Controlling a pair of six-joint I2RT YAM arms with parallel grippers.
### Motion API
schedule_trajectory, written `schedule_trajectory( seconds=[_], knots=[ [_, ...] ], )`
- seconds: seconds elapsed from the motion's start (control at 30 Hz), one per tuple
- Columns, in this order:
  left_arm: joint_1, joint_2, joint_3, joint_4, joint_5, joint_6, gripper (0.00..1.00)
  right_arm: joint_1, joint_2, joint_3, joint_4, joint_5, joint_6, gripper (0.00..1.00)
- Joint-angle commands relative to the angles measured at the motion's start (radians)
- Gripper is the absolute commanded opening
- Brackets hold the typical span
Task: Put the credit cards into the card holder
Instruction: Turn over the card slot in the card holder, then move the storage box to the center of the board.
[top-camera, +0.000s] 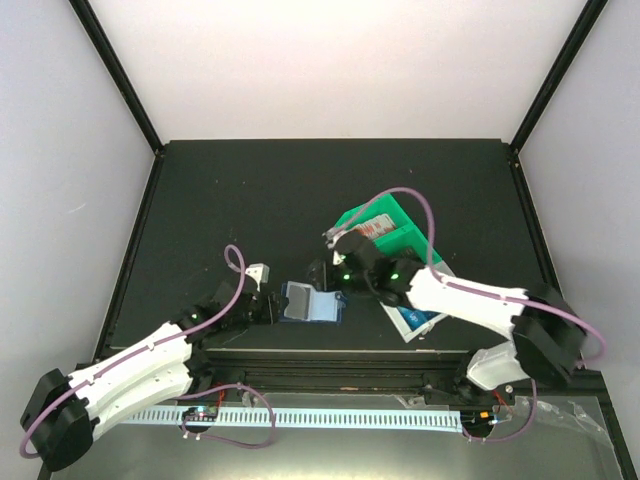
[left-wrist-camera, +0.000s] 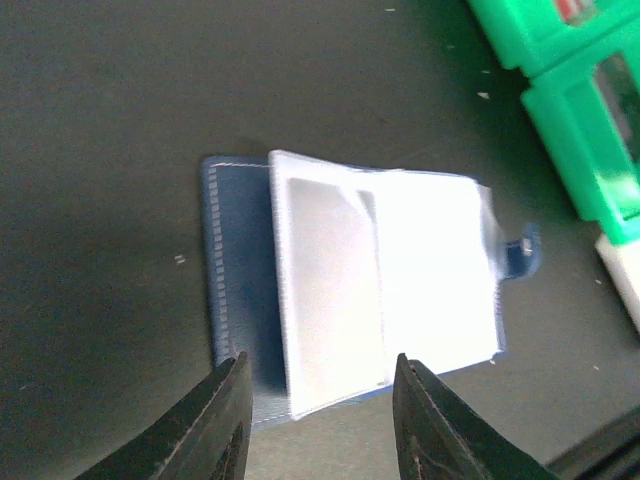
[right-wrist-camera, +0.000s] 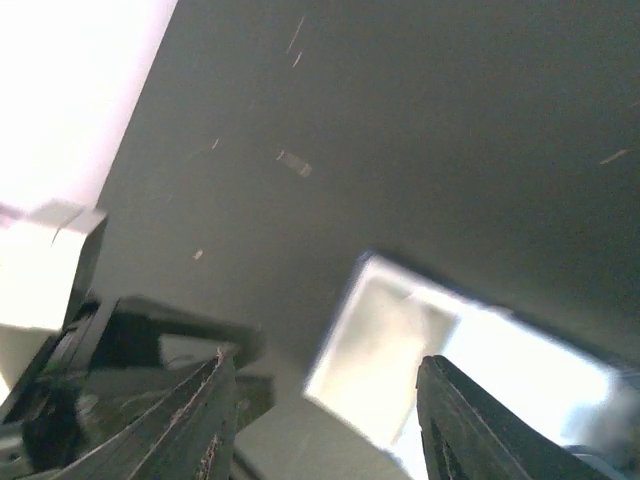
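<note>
My right gripper needs to go to the white bin next and close on the upper edge of the blue credit card (top-camera: 406, 314) nearest the card holder.
The card holder (top-camera: 306, 303) lies open on the black table, its navy cover (left-wrist-camera: 235, 265) flat and its clear sleeves (left-wrist-camera: 400, 270) glaring white. A navy clasp tab (left-wrist-camera: 521, 250) sticks out on its far side. My left gripper (top-camera: 269, 308) (left-wrist-camera: 320, 400) stands open just short of the holder's near edge, with nothing between its fingers. My right gripper (top-camera: 323, 278) (right-wrist-camera: 325, 400) hovers open at the holder's other side, also empty. A bright blue credit card (top-camera: 420, 320) shows in a white bin, mostly hidden under the right arm.
A green bin (top-camera: 385, 232) (left-wrist-camera: 570, 100) with red-and-white items stands behind the right gripper. The white bin's edge (left-wrist-camera: 625, 275) sits beside it. The left arm (right-wrist-camera: 130, 340) shows in the right wrist view. The table's raised front edge (top-camera: 330, 352) runs near the holder.
</note>
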Motion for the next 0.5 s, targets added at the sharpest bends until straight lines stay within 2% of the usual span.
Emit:
schedule_trajectory(
  seconds=[0.0, 0.13, 0.27, 0.47],
  knots=[
    [0.008, 0.002, 0.064, 0.088, 0.126, 0.073, 0.46, -0.080, -0.137, 0.001, -0.252, 0.219, -0.179, 0.51],
    [0.005, 0.013, 0.073, 0.140, 0.194, 0.091, 0.54, -0.155, -0.207, 0.019, -0.430, 0.311, -0.292, 0.52],
    [0.006, 0.051, 0.076, 0.199, 0.265, 0.086, 0.59, -0.237, -0.213, 0.025, -0.523, 0.365, -0.381, 0.54],
    [0.006, 0.107, 0.075, 0.251, 0.311, 0.060, 0.65, -0.283, -0.185, 0.043, -0.627, 0.432, -0.378, 0.54]
  ],
)
